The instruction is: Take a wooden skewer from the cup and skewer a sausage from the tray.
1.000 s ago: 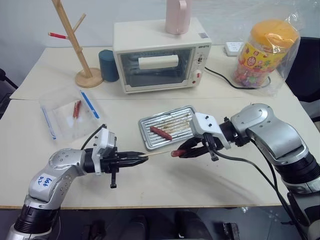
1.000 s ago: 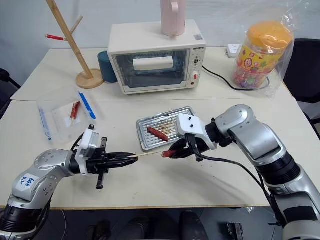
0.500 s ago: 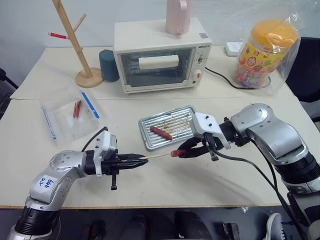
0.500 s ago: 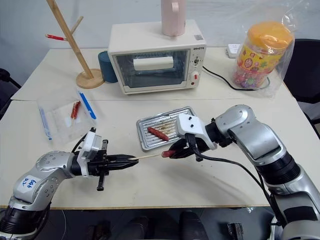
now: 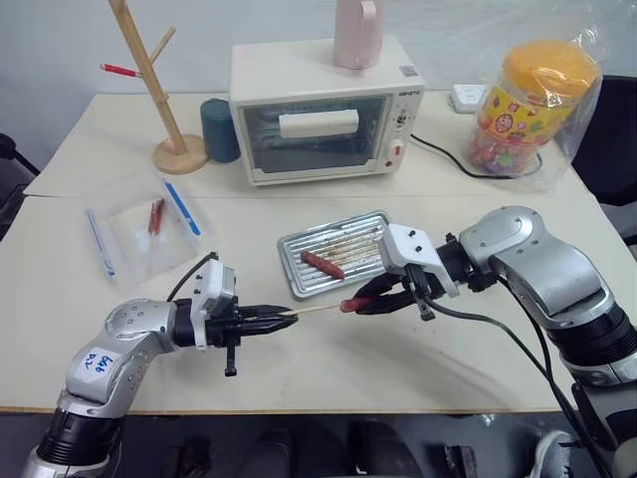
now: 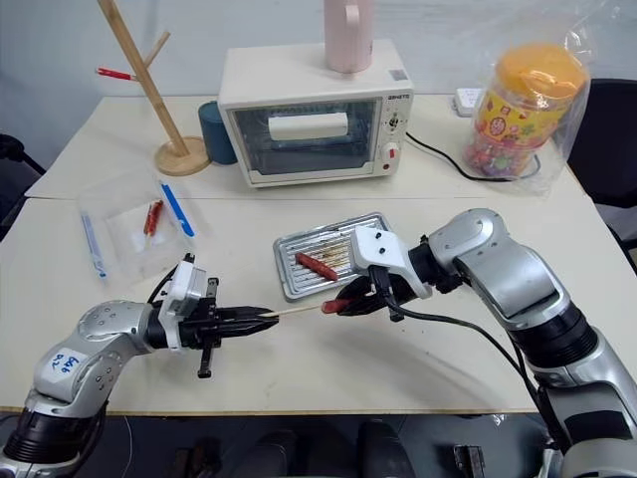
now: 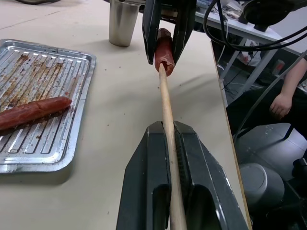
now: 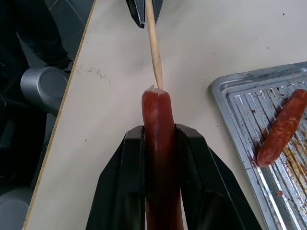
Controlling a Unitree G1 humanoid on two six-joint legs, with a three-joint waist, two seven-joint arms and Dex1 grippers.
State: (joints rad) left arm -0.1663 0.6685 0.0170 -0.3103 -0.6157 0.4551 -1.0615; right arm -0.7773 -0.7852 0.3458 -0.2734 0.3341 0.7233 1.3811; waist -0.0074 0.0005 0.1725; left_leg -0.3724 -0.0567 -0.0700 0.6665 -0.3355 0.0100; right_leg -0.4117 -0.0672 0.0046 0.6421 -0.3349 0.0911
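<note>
I should use my right gripper to let go of the sausage farther [image 5: 330,305] [image 8: 156,69] along the wooden skewer in my left gripper, in front of the tray.
My left gripper [image 5: 289,315] is shut on the wooden skewer [image 5: 315,310], holding it level just above the table and pointing right. The skewer's tip [image 8: 153,52] is stuck into the end of a reddish-brown sausage [image 8: 158,124]. My right gripper [image 5: 366,299] is shut on that sausage, just in front of the tray [image 5: 299,286]. The ribbed silver tray holds a second sausage [image 5: 320,264]. In the left wrist view the metal cup [image 7: 123,21] stands on the table beyond the tray [image 7: 53,67].
At the back stand a white toaster oven [image 5: 323,110] with a pink jug [image 5: 355,30] on top, a dark blue cup [image 5: 219,129] and a wooden mug tree [image 5: 164,90]. A clear box with blue clips stands left. A candy jar [image 5: 532,105] stands right. A person's hand [image 7: 280,103] is beside the table.
</note>
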